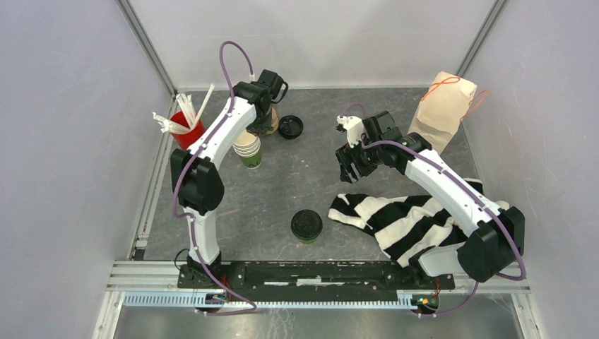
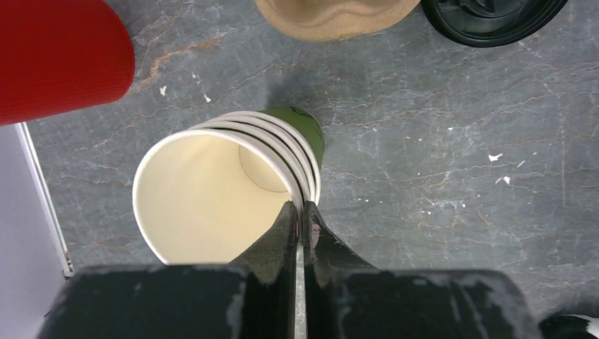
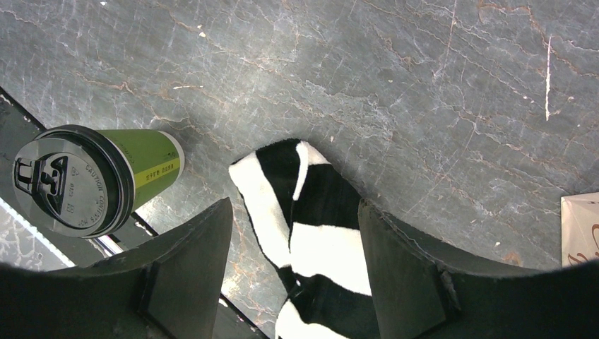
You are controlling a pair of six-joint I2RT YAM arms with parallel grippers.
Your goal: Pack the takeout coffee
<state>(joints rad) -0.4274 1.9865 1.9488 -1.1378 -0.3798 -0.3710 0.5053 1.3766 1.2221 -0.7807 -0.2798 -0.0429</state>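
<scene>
The robot's left gripper will release the top cup on the table (image 1: 303, 203) just behind the green cup with the lid.
A stack of nested green paper cups (image 1: 247, 150), cream inside and without a lid, stands at the back left. It fills only part of the left wrist view (image 2: 212, 194), left of the middle. My left gripper (image 1: 260, 131) (image 2: 302, 212) is shut on the right rim of the top cup, with one finger inside it. A loose black lid (image 1: 290, 126) (image 2: 494, 18) lies to the right of the stack. A second green cup (image 1: 306, 226) (image 3: 99, 180), with its black lid on, stands near the front middle. My right gripper (image 1: 348, 169) (image 3: 293, 205) is open and empty, above the end of a striped cloth.
A red cup with white straws (image 1: 185, 127) (image 2: 56, 56) stands left of the stack. The brown pulp carrier (image 1: 272, 121) (image 2: 335, 18) sits just behind the stack. A brown paper bag (image 1: 441, 109) is at the back right. A black-and-white striped cloth (image 1: 410, 219) (image 3: 311, 233) lies under the right arm.
</scene>
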